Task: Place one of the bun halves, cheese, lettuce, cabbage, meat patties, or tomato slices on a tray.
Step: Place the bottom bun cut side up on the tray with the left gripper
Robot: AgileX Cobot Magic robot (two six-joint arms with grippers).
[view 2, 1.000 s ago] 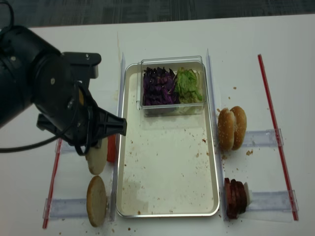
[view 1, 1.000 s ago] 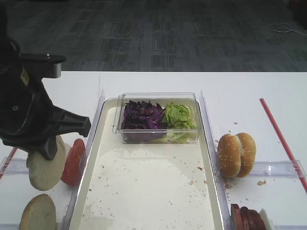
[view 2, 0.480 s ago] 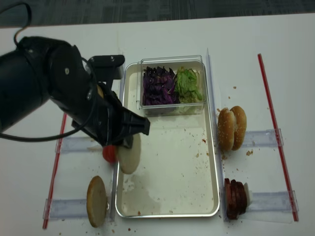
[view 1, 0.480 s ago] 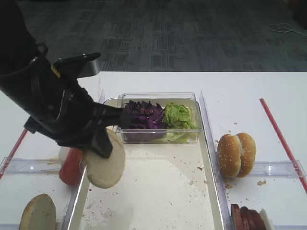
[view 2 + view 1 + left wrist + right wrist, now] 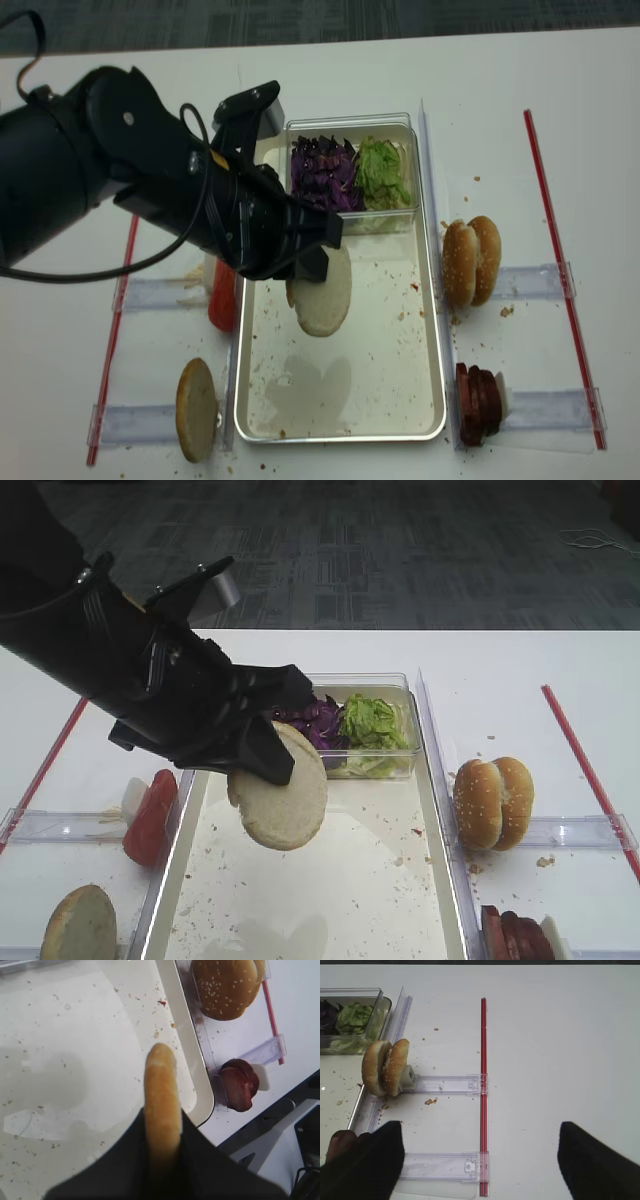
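I need to use my left gripper to set the plain tan bun half, still tilted above the tray, down on the middle of the cream tray's bare bottom [image 5: 342, 350] [image 5: 71, 1056] and let go of it there.
My left gripper [image 5: 262, 758] [image 5: 308, 266] is shut on a plain tan bun half [image 5: 285, 795] [image 5: 322, 295], holding it tilted above the middle of the cream tray [image 5: 340, 900] [image 5: 355, 390]. In the left wrist view the bun half [image 5: 161, 1090] shows edge-on between the dark fingers [image 5: 200, 1160], above the tray [image 5: 75, 1060]. My right gripper [image 5: 480, 1160] stands open over bare table. Cabbage [image 5: 318, 720] and lettuce [image 5: 372, 723] fill a clear box. Tomato slices [image 5: 152, 802] stand left of the tray, meat patties [image 5: 515, 935] at its right. Cheese is out of view.
Two sesame-seeded bun halves [image 5: 493, 802] [image 5: 385, 1066] stand on edge right of the tray. Another plain bun half [image 5: 78, 925] lies at the front left. Clear plastic rails [image 5: 445, 1084] and red strips [image 5: 483, 1085] lie on the white table.
The left arm has carried the bun half from beside the tomato slices rightward, over the tray's left rim, to above the tray's middle.
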